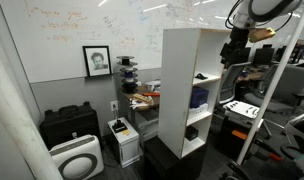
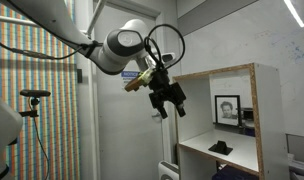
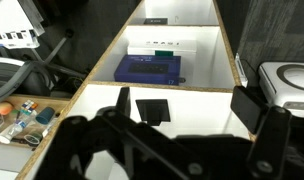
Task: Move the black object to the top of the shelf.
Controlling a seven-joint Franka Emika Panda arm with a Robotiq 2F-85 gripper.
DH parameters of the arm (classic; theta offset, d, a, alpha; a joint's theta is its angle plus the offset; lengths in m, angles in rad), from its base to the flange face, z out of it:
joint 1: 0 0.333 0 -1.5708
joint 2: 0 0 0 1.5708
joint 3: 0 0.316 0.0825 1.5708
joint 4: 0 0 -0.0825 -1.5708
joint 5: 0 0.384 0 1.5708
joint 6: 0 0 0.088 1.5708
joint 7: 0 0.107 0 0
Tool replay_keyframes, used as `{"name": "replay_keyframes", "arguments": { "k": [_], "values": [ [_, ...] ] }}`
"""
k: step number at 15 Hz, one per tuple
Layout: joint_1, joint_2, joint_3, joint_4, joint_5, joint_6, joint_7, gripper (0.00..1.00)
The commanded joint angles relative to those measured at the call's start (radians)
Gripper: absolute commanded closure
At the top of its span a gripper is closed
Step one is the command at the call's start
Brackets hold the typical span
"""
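The robot's gripper will next go to the black object on the upper board of the shelf and close on the object's narrow middle part (image 1: pixel 201 76) (image 3: pixel 153 119).
The white shelf (image 1: pixel 177 80) stands in the middle of the room, open at the front. The small black object (image 2: pixel 221 147) lies on the white board of an upper compartment. In the wrist view it (image 3: pixel 152 109) shows flat on that board (image 3: pixel 207 103). My gripper (image 2: pixel 170 100) hangs in the air in front of the shelf's upper part, open and empty, apart from the object. In an exterior view it (image 1: pixel 235 52) is beside the shelf's top front edge. In the wrist view its two fingers (image 3: pixel 188 100) frame the board.
A blue item (image 3: pixel 149 68) sits in the compartment below, also seen in an exterior view (image 1: pixel 199 97). A black blocky item (image 1: pixel 192 131) is lower still. Black cases (image 1: pixel 70 125) and a white appliance (image 1: pixel 76 158) stand on the floor. A cluttered desk (image 1: pixel 142 100) is behind.
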State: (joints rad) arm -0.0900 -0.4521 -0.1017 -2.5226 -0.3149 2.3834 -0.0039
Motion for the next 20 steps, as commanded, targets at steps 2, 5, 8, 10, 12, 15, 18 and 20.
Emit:
{"name": "replay_keyframes", "arguments": {
  "k": [2,5,8,10,12,15,18,20],
  "values": [
    [-0.002,0.113,-0.065,-0.066,0.069,0.267,-0.11,0.0],
    [0.028,0.205,-0.147,-0.034,0.208,0.343,-0.266,0.0],
    [0.05,0.275,-0.201,0.011,0.36,0.363,-0.413,0.0],
    [0.057,0.327,-0.21,0.046,0.449,0.381,-0.466,0.0],
    [0.055,0.376,-0.199,0.088,0.522,0.379,-0.504,0.0],
    [0.01,0.337,-0.166,0.038,0.465,0.358,-0.463,0.0],
    [0.007,0.335,-0.167,0.032,0.465,0.358,-0.463,0.0],
    [0.006,0.335,-0.167,0.032,0.465,0.358,-0.463,0.0]
  ]
}}
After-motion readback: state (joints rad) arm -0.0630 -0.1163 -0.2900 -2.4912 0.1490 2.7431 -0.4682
